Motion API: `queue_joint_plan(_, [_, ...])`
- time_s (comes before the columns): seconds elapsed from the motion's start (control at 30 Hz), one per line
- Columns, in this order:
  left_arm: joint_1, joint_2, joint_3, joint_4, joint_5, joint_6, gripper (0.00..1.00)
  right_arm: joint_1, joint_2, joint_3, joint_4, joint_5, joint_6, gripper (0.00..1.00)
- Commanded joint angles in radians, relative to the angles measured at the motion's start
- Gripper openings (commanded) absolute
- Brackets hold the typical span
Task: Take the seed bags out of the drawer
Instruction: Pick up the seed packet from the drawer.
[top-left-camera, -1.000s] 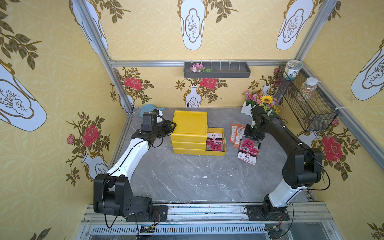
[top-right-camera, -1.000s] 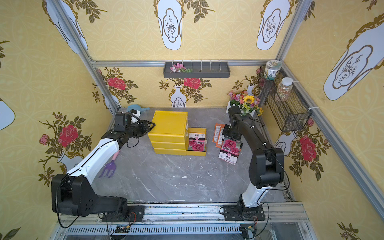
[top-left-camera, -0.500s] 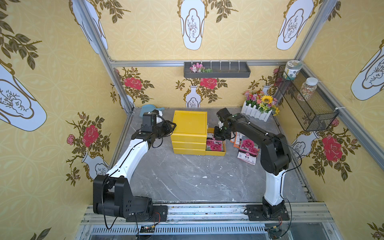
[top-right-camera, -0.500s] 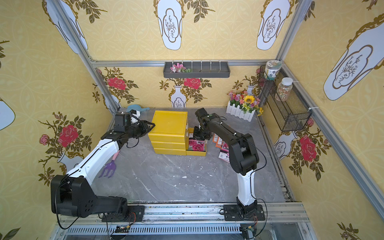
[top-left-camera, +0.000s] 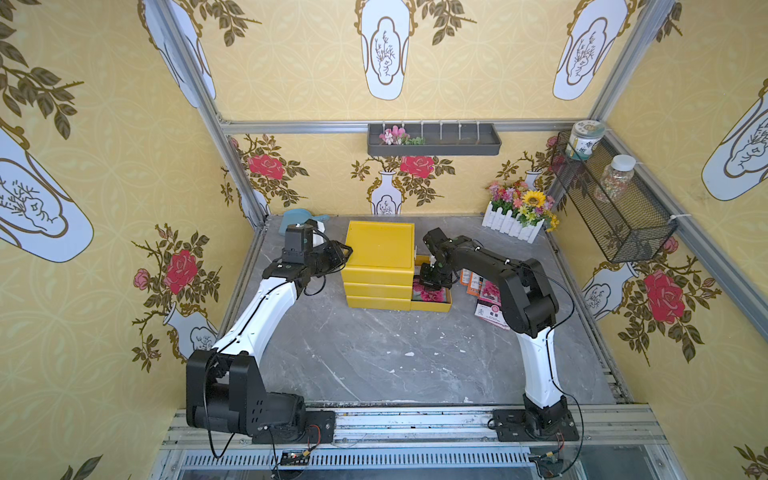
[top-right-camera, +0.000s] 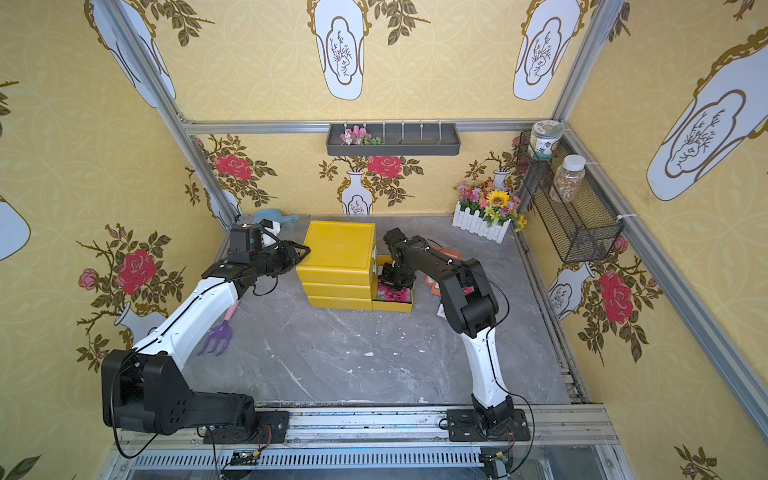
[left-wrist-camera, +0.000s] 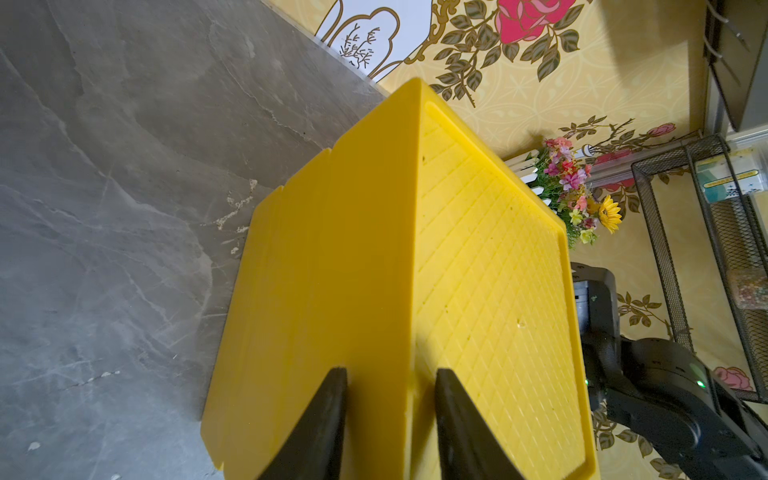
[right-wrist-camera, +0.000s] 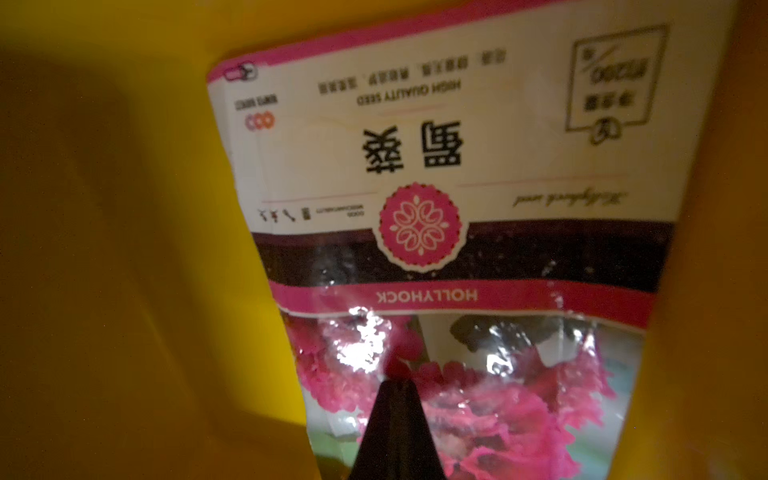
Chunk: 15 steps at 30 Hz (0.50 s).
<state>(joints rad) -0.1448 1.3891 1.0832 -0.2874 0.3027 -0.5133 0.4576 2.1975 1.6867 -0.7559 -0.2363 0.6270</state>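
Observation:
Next, I open the shut fingers of my right gripper, which meet the flat flower photo on the seed bag, and pinch the bag's long edge (right-wrist-camera: 640, 352) farther from the cabinet.
A yellow three-drawer cabinet (top-left-camera: 380, 249) (top-right-camera: 338, 247) (left-wrist-camera: 353, 249) stands mid-table with its bottom drawer (top-left-camera: 432, 306) (top-right-camera: 392, 307) pulled out to the right. A pink hollyhock seed bag (top-left-camera: 434, 296) (top-right-camera: 395, 294) (right-wrist-camera: 436, 166) lies face up in the drawer. My right gripper (top-left-camera: 434, 282) (top-right-camera: 397, 280) (right-wrist-camera: 397, 384) is down inside the drawer, shut, its tip at the bag's flower photo. More seed bags (top-left-camera: 492, 301) (top-right-camera: 432, 286) lie on the table right of the drawer. My left gripper (top-left-camera: 347, 251) (top-right-camera: 305, 250) (left-wrist-camera: 390, 374) clamps the cabinet's top left edge.
A white picket flower box (top-left-camera: 513, 224) stands at the back right. A wire basket (top-left-camera: 615, 208) with two jars hangs on the right wall. At the back left corner lies a blue scoop (top-left-camera: 299, 218), and a purple hand rake (top-right-camera: 220, 332) under my left arm.
My right arm swung left from the seed bags on the table to the open drawer and lowered into it, its jaws closing on the way. The left arm stayed put.

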Motion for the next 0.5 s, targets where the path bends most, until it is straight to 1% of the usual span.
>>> queue_joint_plan(0.0, [0.001,0.011,-0.013,-0.191,-0.01,0.022,0.39,0.01,0.02,0.016,0.017,0.0,0.005,0.04])
queue_joint_plan(0.13, [0.003,0.007,-0.017,-0.194,-0.01,0.023,0.39,0.016,0.043,0.021,0.03,-0.038,0.012,0.03])
queue_joint_plan(0.3, [0.005,0.008,-0.013,-0.196,-0.011,0.025,0.39,0.018,0.039,-0.009,0.106,-0.15,0.03,0.03])
queue_joint_plan(0.37, [0.007,0.011,-0.01,-0.196,-0.01,0.025,0.39,0.015,0.025,-0.025,0.133,-0.186,0.036,0.04])
queue_joint_plan(0.47, [0.007,0.014,-0.007,-0.197,-0.008,0.025,0.39,0.007,-0.002,-0.032,0.128,-0.186,0.03,0.08])
